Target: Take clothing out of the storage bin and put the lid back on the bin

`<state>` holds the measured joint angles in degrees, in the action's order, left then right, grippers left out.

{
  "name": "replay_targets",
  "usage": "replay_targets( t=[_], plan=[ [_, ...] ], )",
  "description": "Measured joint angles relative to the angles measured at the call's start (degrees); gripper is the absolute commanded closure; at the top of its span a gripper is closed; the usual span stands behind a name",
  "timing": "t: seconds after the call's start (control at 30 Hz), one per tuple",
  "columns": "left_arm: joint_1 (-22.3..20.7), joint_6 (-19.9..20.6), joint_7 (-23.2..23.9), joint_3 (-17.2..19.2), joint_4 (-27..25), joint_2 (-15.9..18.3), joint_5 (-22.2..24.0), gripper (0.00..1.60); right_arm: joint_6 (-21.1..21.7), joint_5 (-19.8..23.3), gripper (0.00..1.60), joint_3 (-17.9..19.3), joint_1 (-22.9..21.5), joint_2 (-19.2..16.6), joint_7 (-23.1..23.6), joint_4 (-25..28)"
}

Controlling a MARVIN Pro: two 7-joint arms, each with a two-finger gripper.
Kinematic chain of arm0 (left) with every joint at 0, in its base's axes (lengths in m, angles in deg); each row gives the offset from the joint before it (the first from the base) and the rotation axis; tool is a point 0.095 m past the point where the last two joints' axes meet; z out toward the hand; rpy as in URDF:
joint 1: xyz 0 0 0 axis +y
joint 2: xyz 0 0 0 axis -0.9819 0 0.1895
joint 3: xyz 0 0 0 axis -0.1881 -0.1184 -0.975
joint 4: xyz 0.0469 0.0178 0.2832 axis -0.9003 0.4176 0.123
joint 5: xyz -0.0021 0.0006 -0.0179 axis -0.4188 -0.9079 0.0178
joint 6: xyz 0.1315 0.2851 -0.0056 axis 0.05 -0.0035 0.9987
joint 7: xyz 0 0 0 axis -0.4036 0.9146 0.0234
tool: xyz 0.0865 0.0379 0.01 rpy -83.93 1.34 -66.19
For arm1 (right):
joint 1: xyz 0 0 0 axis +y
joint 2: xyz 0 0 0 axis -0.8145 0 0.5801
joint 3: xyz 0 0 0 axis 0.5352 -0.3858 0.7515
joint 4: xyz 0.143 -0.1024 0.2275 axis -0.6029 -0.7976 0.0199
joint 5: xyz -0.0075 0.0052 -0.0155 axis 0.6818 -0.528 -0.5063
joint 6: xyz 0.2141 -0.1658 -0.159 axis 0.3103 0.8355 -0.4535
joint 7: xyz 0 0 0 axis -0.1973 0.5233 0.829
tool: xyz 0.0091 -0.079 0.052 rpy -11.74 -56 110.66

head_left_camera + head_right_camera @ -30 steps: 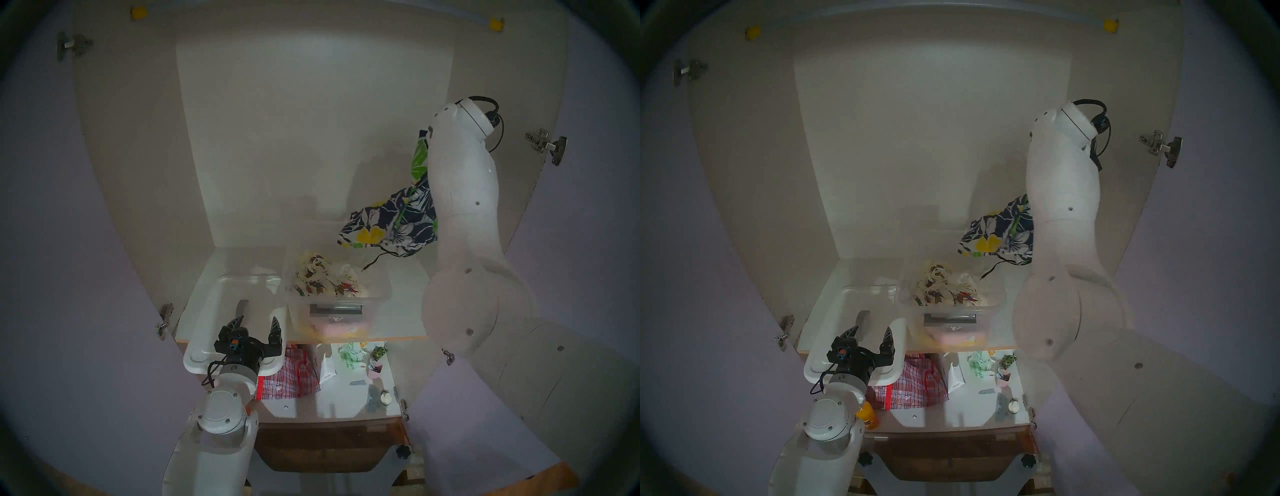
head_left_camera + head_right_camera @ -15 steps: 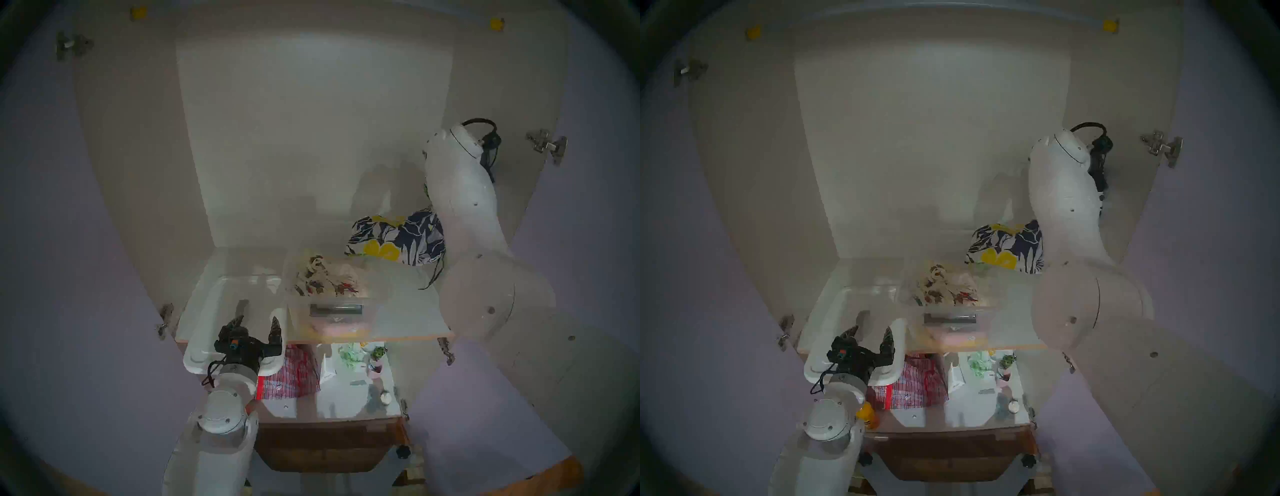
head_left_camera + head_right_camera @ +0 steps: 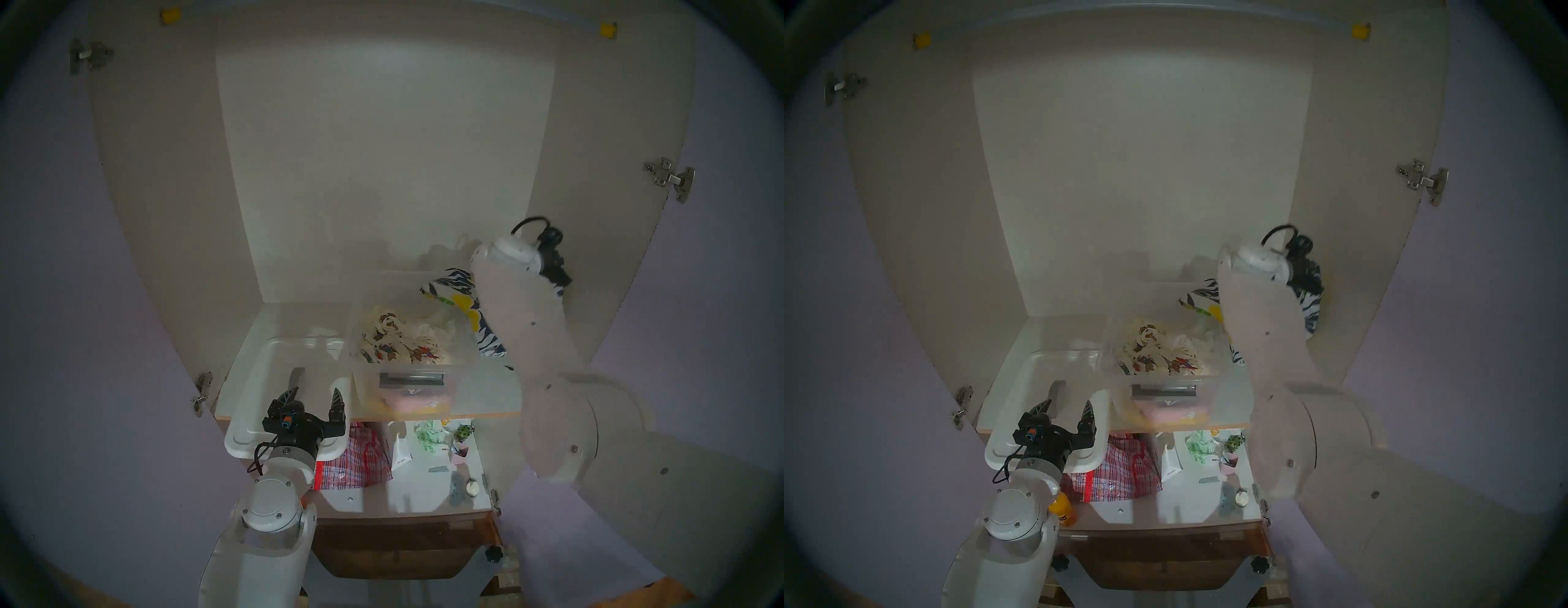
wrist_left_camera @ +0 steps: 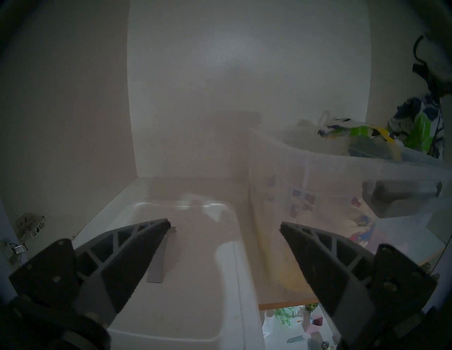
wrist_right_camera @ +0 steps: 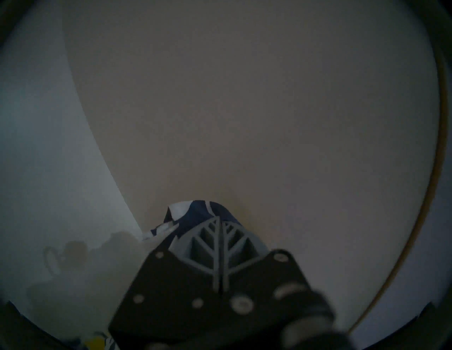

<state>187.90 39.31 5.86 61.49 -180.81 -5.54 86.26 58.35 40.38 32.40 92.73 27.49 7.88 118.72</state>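
Observation:
Next, I release the navy floral clothing with my right gripper between the clear storage bin and the cabinet's side (image 3: 503, 359).
The navy floral clothing (image 3: 450, 292) hangs from my right gripper (image 5: 219, 221), which is shut on it low at the shelf's back right, beside the cabinet's right wall. The cloth drapes over the back right corner of the clear storage bin (image 3: 407, 366) and down its right side (image 3: 1310, 297). The bin stands on the upper shelf, and cream printed fabric (image 3: 399, 339) lies inside. The whitish lid (image 3: 263, 382) lies left of the bin and overhangs the shelf's front edge. My left gripper (image 3: 315, 392) is open just above the lid's front (image 4: 195, 244), beside its grey handle (image 4: 159, 259).
On the lower shelf are a red-checked bag (image 3: 356, 458), a white carton (image 3: 401, 450), a pink cup (image 3: 458, 452) and small items. An orange bottle (image 3: 1062, 509) stands by my left arm. Both cabinet doors stand open. My right forearm (image 3: 522, 322) crosses the shelf's right end.
My right arm has come down from high above with the clothing, which now rests at the bin's back right corner. The left arm and the lid have not moved.

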Motion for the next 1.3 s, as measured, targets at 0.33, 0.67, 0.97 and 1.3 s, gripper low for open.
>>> replay_targets(
  t=[0.33, 0.67, 0.97, 1.3],
  plan=[
    [0.0, 0.0, -0.1, 0.0, 0.0, 0.0, 0.0, 0.0, -3.6, -0.7, 1.6, -5.7, -1.0, 0.4, 1.6, -19.8],
    [-0.1, 0.0, -0.3, -0.1, 0.1, 0.1, 0.0, 0.0, -3.8, 0.2, 1.6, -5.6, -5.7, -1.6, 12.9, -28.2],
    [-0.1, 0.0, -0.3, -0.1, 0.1, 0.1, 0.1, 0.0, -1.1, 0.2, 0.0, -10.7, -6.9, -4.6, 29.4, -28.8],
    [-0.1, 0.0, -0.4, -0.2, 0.2, 0.1, 0.1, 0.0, -3.7, 0.8, 0.0, -12.5, -6.1, -11.5, 47.8, -24.7]
  ],
)
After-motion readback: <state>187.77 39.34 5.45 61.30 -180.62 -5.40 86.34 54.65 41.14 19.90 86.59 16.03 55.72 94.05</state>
